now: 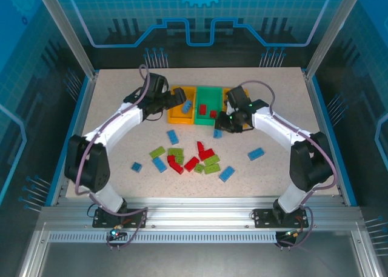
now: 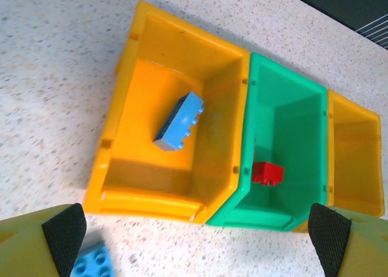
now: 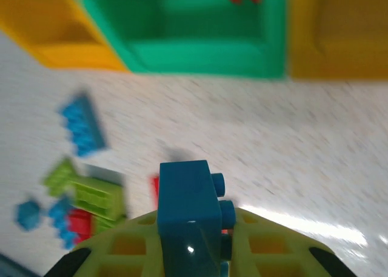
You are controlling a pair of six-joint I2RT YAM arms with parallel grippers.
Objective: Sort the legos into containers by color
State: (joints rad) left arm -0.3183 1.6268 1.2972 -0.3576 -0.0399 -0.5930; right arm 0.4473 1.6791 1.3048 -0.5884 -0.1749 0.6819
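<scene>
The robot's right gripper needs to release the dark blue brick, now in front of the green bin, in the orange bin [image 1: 179,106] next to the blue brick lying there.
Three joined bins stand at the back: a left orange bin [image 1: 177,114] [image 2: 121,107] holding a blue brick [image 2: 179,120], a green bin [image 1: 211,97] [image 2: 285,107] holding red bricks [image 1: 203,110] [image 2: 268,172], and a right orange bin [image 2: 354,162]. My left gripper [image 1: 180,98] [image 2: 197,228] hovers open over the left bin's near wall, with nothing between its fingers [image 2: 63,234]. In front of the green bin [image 3: 182,46], my right gripper [image 1: 219,128] [image 3: 191,253] is shut on a dark blue brick [image 3: 189,210]. Loose red, green and blue legos [image 1: 188,159] lie mid-table.
Stray blue bricks lie apart from the pile at the left [image 1: 136,166], right [image 1: 256,154] and near the bins [image 1: 173,136]. Another blue brick [image 2: 91,262] sits on the table just under my left finger. Blue rails edge the table [image 1: 109,107].
</scene>
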